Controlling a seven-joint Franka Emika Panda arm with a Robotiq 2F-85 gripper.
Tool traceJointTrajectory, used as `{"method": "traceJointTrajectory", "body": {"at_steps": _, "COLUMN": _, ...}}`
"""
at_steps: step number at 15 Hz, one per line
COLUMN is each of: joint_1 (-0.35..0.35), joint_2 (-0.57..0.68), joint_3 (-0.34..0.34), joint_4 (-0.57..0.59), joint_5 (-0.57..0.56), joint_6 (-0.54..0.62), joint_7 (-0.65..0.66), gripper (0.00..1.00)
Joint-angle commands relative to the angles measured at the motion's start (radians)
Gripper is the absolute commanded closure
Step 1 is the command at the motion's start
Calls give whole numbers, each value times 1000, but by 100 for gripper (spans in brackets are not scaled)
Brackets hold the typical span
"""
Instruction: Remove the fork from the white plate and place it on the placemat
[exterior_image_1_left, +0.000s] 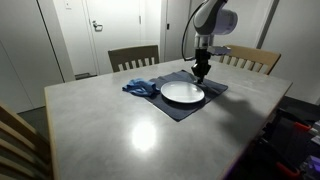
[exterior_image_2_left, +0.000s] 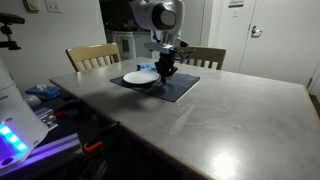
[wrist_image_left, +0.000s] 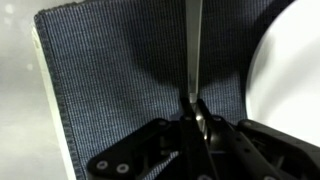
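Next, my gripper releases the silver fork on the bare part of the placemat (exterior_image_1_left: 204, 84) (wrist_image_left: 189, 88) next to the white plate's rim, along the edge of the placemat.
The white plate (exterior_image_1_left: 183, 92) lies on the dark blue placemat (exterior_image_1_left: 210, 92) in both exterior views; the plate (exterior_image_2_left: 139, 77) and placemat (exterior_image_2_left: 180, 88) show in both. My gripper (exterior_image_1_left: 201, 72) hangs low over the placemat just beside the plate's edge. In the wrist view the gripper (wrist_image_left: 196, 112) is shut on the metal fork (wrist_image_left: 194, 50), whose thin handle stretches up over the woven placemat (wrist_image_left: 110, 70). The plate's rim (wrist_image_left: 285, 70) shows at the right. The fork is too small to make out in the exterior views.
A crumpled blue cloth (exterior_image_1_left: 140, 87) lies at the placemat's far end next to the plate. Wooden chairs (exterior_image_1_left: 133, 57) stand behind the grey table (exterior_image_1_left: 130, 130). A chair back (exterior_image_1_left: 15, 135) is at the near corner. Equipment (exterior_image_2_left: 40, 115) sits beside the table.
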Motion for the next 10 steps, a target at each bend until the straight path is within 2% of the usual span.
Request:
{"method": "traceJointTrajectory", "body": {"at_steps": 1, "joint_1": 25, "joint_2": 24, "joint_3": -27, "joint_4": 34, "joint_5": -52, "joint_6": -38, "joint_7": 41, "gripper": 98}}
{"method": "traceJointTrajectory", "body": {"at_steps": 7, "joint_1": 63, "joint_2": 43, "joint_3": -46, "joint_4": 81, "joint_5": -205, "joint_6": -128, "joint_7": 31, "gripper": 98}}
{"method": "traceJointTrajectory", "body": {"at_steps": 10, "joint_1": 44, "joint_2": 49, "joint_3": -23, "joint_4": 87, "joint_5": -172, "joint_6": -110, "joint_7": 14, "gripper": 98}}
